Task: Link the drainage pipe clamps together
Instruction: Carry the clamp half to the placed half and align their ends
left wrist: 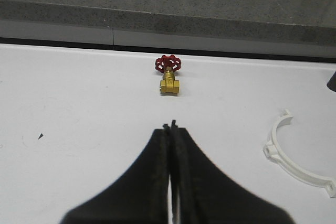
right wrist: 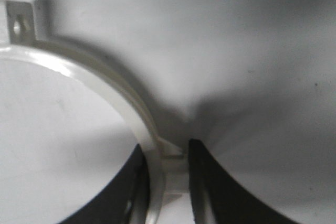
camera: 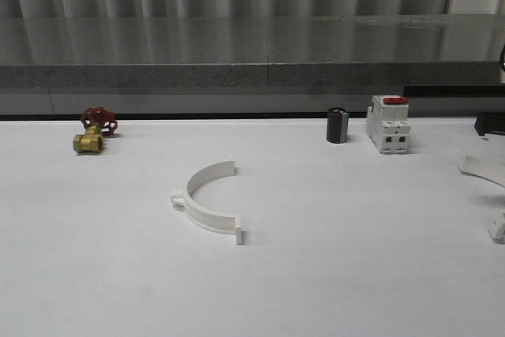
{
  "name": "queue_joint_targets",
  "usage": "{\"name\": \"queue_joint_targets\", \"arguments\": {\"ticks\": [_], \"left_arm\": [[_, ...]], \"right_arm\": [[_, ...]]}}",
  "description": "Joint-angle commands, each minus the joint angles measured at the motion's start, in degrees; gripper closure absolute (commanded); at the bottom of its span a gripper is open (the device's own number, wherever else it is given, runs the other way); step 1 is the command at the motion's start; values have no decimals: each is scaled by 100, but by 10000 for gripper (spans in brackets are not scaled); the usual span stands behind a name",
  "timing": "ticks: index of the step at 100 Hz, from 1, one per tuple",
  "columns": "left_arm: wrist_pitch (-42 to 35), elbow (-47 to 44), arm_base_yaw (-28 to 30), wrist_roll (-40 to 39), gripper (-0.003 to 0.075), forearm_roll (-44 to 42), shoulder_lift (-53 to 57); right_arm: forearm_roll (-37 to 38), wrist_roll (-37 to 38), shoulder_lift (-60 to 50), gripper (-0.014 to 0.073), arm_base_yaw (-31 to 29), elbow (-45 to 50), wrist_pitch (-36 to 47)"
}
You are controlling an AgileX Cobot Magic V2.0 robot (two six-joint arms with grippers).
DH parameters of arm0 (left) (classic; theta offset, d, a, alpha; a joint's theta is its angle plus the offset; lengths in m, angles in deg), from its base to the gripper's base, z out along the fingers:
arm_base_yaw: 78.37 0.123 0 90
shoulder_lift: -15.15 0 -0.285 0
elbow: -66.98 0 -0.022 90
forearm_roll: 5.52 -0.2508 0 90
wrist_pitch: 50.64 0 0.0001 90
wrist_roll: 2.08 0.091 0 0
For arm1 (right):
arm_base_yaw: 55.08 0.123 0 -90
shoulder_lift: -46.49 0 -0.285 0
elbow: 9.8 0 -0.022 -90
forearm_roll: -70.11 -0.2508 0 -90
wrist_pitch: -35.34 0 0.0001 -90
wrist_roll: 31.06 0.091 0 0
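Note:
The robot's right gripper needs to release its clamp against the open side of the clamp on the table [camera: 278, 196], closing the ring.
One drainage pipe clamp [camera: 207, 203], a white half-ring with end tabs and a side lug, lies flat near the middle of the white table; in the left wrist view the same clamp [left wrist: 294, 157] lies off to the side. My left gripper [left wrist: 170, 126] is shut with nothing between its fingers and hovers over bare table, facing the brass valve. The second clamp [right wrist: 107, 85] fills the right wrist view, where my right gripper [right wrist: 168, 148] is shut on its band beside the side lug. At the front view's right edge, part of this second clamp [camera: 483, 168] is cut off by the frame.
A brass valve [camera: 93, 133] with a red handwheel sits at the back left. A black cylinder [camera: 337, 125] and a white breaker with a red top [camera: 387, 125] stand at the back right. A grey stone ledge [camera: 237, 76] runs behind the table.

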Motion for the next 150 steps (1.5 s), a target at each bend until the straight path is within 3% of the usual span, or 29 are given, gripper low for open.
{"name": "queue_joint_targets", "arguments": {"ticks": [1,28,66,82,114,150], "left_arm": [[-431,155,16,6,740,-18,-2],[-431,155,16,6,740,-18,-2],[-431,155,16,6,740,-18,-2],[-431,155,16,6,740,-18,-2],[-431,155,16,6,740,-18,-2],[-443,155,16,6,740,-18,-2]], "right_arm": [[-21,6,-253,512,-32,-156,17],[-285,-8,-267,512,231,-632,-447],[25,858,-122,512,2175,-1804,-691],[257,1161,295,512,2721,-2266,-833],[269,1161,1002,512,3161,-3038,-1131],[286,1196,1206,512,3349,-3046,-1087]]}}
